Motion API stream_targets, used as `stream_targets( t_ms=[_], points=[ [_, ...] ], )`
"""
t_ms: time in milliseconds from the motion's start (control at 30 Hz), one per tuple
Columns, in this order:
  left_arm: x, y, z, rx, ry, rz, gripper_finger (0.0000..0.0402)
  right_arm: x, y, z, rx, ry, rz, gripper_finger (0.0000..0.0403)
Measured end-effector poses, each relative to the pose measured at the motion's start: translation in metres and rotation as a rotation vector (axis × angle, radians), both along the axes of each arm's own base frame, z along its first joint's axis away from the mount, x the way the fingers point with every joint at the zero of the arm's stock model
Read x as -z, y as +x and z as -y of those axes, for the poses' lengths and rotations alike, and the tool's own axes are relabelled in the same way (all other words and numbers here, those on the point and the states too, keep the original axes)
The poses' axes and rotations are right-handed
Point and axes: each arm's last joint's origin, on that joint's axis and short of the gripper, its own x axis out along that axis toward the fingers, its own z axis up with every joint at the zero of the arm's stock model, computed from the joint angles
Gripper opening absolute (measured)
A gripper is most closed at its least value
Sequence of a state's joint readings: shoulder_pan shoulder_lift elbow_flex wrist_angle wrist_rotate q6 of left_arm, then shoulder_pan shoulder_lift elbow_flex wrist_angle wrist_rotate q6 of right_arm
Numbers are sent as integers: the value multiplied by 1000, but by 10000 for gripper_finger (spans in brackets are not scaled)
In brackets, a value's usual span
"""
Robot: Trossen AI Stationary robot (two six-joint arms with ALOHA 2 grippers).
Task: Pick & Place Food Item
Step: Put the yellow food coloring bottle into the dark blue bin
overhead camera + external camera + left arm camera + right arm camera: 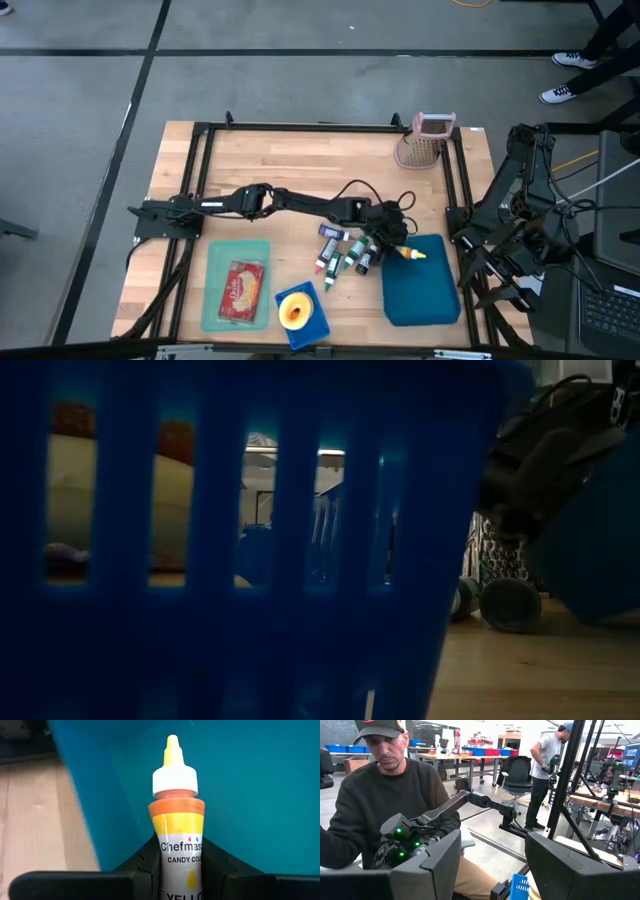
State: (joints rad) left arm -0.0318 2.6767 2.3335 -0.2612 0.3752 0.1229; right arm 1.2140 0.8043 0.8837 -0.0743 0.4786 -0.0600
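The yellow squeeze bottle, now over the tray's far corner, will go down in the teal tray (393, 241), near the tray's edge beside the small bottles, from my left gripper.
A yellow squeeze bottle (176, 795) of candy colour, with a white cap and a yellow nozzle, is between the fingers of my left gripper (181, 851), which is shut on it. In the high view the gripper (398, 246) and bottle (414, 254) are over the far left corner of a teal tray (425, 290). Several other small bottles (340, 255) lie on the wood just left of the tray. My right gripper (492, 847) is open and holds nothing, raised off the table's right side and facing the room. My left gripper pinches the bottle's labelled body (181, 855), below its orange shoulder, between its two fingers. The fingers reach in from the table's left, slanting down, and lie along the bottle. The nozzle points ahead of them over the teal tray; whether the bottle touches the tray I cannot tell.
A green tray (215, 300) with a red packet (243, 289) sits at the near left. A blue basket (313, 322) with a yellow item stands at the near edge and fills the low view. A pink grater (425, 140) stands far right. A person sits beyond the right arm.
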Motion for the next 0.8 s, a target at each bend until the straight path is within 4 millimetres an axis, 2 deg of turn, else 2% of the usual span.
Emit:
stream_targets(
  t_ms=[433, 800],
  points=[
    [-23, -5, -3, 13, 67, 0, 80, 0, 0, 0, 0, 0, 0, 217],
    [-20, -11, -25, -18, 105, -84, 80, 0, 1, -2, 0, 8, -1, 217]
  ],
)
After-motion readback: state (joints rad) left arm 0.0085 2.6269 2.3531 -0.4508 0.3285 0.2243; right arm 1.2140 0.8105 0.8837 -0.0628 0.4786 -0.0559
